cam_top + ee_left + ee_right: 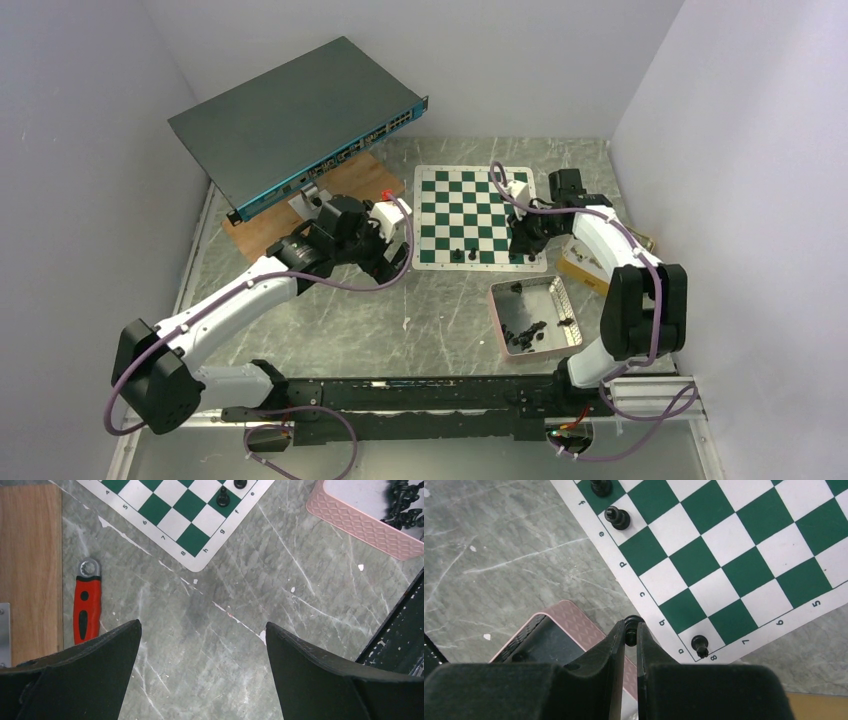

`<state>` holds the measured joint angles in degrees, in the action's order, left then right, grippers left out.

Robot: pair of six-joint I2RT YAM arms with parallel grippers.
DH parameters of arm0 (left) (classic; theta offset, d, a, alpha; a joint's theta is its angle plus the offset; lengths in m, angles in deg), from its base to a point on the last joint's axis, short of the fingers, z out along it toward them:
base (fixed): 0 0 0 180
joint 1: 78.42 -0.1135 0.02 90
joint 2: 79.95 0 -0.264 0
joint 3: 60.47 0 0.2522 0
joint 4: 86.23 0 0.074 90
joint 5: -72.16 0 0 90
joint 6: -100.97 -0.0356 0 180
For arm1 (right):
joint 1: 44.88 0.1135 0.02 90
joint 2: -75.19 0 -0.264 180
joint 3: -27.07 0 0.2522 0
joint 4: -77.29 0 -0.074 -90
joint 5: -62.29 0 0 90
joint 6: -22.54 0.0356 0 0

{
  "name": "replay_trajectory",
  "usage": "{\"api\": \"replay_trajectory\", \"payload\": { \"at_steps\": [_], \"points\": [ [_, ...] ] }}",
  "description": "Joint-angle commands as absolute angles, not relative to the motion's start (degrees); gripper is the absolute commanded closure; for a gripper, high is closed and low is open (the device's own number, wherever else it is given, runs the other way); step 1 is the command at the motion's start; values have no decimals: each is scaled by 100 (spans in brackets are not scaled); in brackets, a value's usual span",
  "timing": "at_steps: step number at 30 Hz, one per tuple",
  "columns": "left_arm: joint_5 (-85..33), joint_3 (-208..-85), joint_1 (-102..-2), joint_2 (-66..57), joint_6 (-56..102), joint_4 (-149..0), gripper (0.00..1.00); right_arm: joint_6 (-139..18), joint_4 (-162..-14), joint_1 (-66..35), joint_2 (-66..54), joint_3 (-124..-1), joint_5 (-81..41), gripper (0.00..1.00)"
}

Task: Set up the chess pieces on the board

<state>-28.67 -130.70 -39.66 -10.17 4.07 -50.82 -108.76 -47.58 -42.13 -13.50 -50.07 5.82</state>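
The near row's white square [502,257] [663,582] is by the letter c. I should have my right gripper let go of the small black piece on that square.
The green-and-white board [460,200] lies at the table's middle back. Three black chess pieces stand on its near row: two together [457,255] and one at the near right corner [516,257]. More pieces [522,335] lie in the pink-rimmed tray [495,320]. My right gripper [630,627] is shut on a small black piece [631,622], held over the board's border beside the corner piece [699,645]. My left gripper [202,630] is open and empty above bare table, off the board's near left corner [197,562].
A red-handled wrench [86,605] lies beside a wooden slab [30,570] left of the board. A tilted network switch [300,120] rests at the back left. A cardboard piece [585,265] lies right of the board. Walls enclose three sides.
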Motion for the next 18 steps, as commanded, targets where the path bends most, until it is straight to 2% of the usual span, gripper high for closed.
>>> {"api": "replay_trajectory", "payload": {
  "at_steps": [1, 11, 18],
  "points": [
    [-3084, -13208, -4060, -884, 296, -5307, 0, -10698, -5094, -4169, -1416, -5226, 159, 100],
    [-3235, -13242, -4151, -814, 332, -5309, 0, -10445, -5436, -3849, -1677, -5233, -178, 100],
    [-3247, -13250, -4152, -813, 328, -5304, 0, -10277, -5396, -3682, -1896, -5462, 29, 100]
  ]
}}
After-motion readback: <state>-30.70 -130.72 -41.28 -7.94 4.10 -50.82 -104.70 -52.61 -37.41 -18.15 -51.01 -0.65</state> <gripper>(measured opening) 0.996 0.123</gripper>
